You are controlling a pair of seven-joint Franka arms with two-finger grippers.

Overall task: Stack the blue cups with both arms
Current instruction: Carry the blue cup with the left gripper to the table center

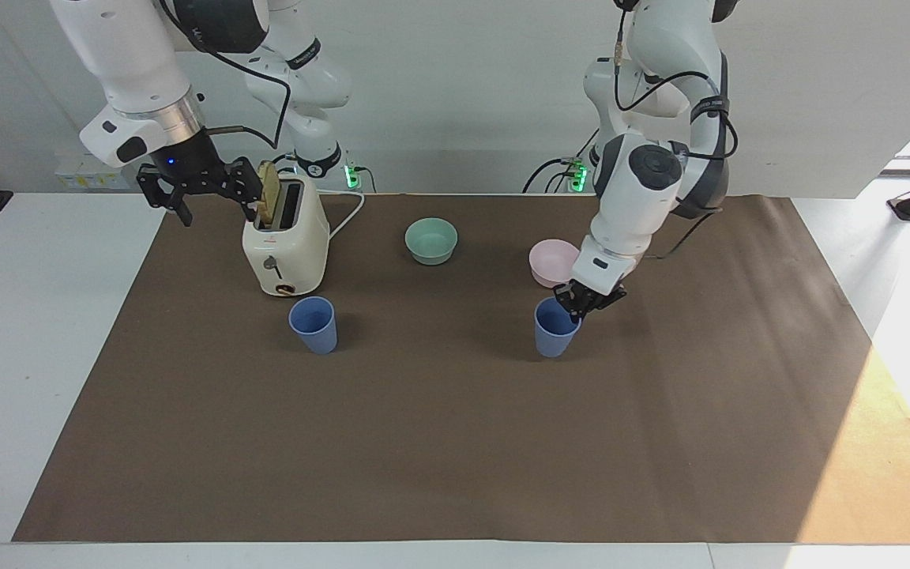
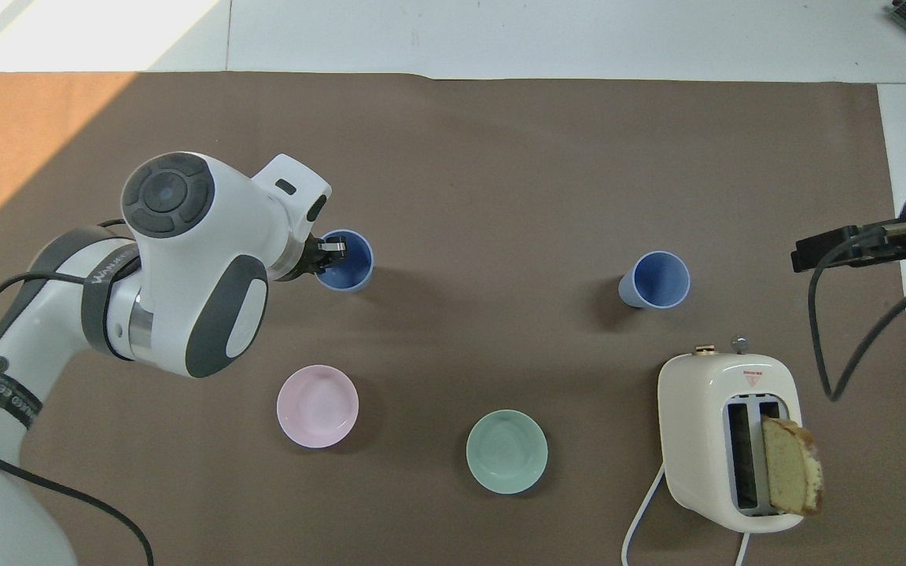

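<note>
The blue cup in my left gripper needs to be let go on the brown mat (image 2: pixel 390 292) just past the pink bowl, toward the toaster's side.
One blue cup (image 1: pixel 313 324) stands upright on the brown mat beside the toaster, farther from the robots than it; it also shows in the overhead view (image 2: pixel 655 281). My left gripper (image 1: pixel 573 310) is shut on the rim of the second blue cup (image 1: pixel 554 332), one finger inside it. That cup hangs upright close over the mat by the pink bowl, also in the overhead view (image 2: pixel 349 266), where the left gripper (image 2: pixel 331 253) shows at its rim. My right gripper (image 1: pixel 206 194) is open and empty, held in the air beside the toaster's top, waiting.
A cream toaster (image 1: pixel 285 245) with a bread slice (image 1: pixel 268 201) in one slot stands toward the right arm's end. A teal bowl (image 1: pixel 431 240) and a pink bowl (image 1: pixel 550 265) sit nearer to the robots than the cups. The toaster's cord (image 2: pixel 642 511) trails toward the robots.
</note>
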